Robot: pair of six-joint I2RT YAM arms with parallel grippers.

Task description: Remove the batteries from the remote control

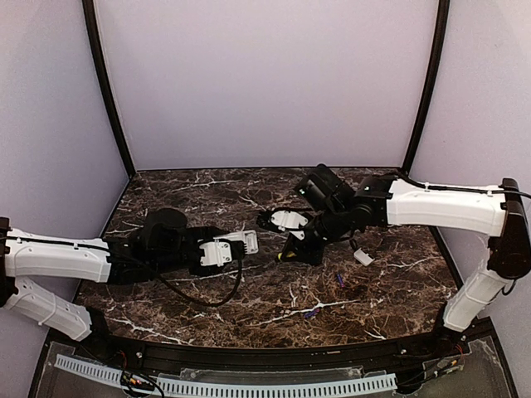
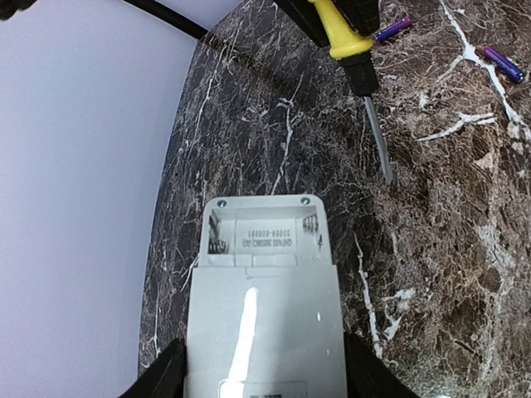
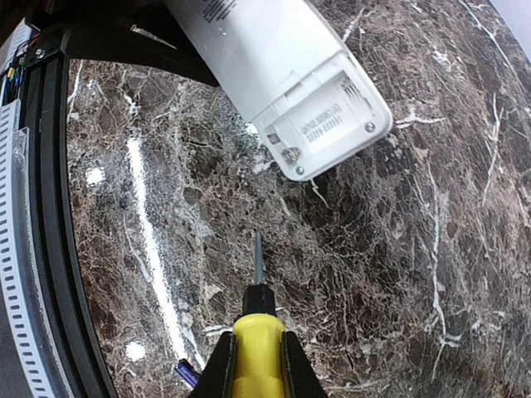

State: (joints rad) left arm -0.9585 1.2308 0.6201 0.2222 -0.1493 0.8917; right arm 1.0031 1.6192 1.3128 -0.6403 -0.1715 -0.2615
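Observation:
The white remote control, now back-up between the fingers, will be let go by my left gripper on the marble table (image 1: 173, 264) under that gripper's own arm.
The white remote control (image 2: 264, 307) lies back-up between the fingers of my left gripper (image 2: 261, 373), which is shut on its sides. Its battery compartment (image 2: 264, 232) faces out, uncovered, with no cells in it. Two purple batteries (image 2: 392, 31) (image 2: 502, 63) lie loose on the marble. In the top view the batteries (image 1: 338, 279) (image 1: 311, 313) rest right of centre. My right gripper (image 3: 255, 365) is shut on the yellow-handled screwdriver (image 3: 259, 332), whose tip points toward the remote control (image 3: 282, 75) with a gap between them. One battery (image 3: 187, 373) shows beside the handle.
A small white cover piece (image 1: 363, 257) lies on the marble table (image 1: 207, 315) under the right arm. A black cable (image 1: 199, 298) loops in front of the left arm. Purple walls close in the back and sides; a black rail (image 3: 50, 249) runs along the near edge.

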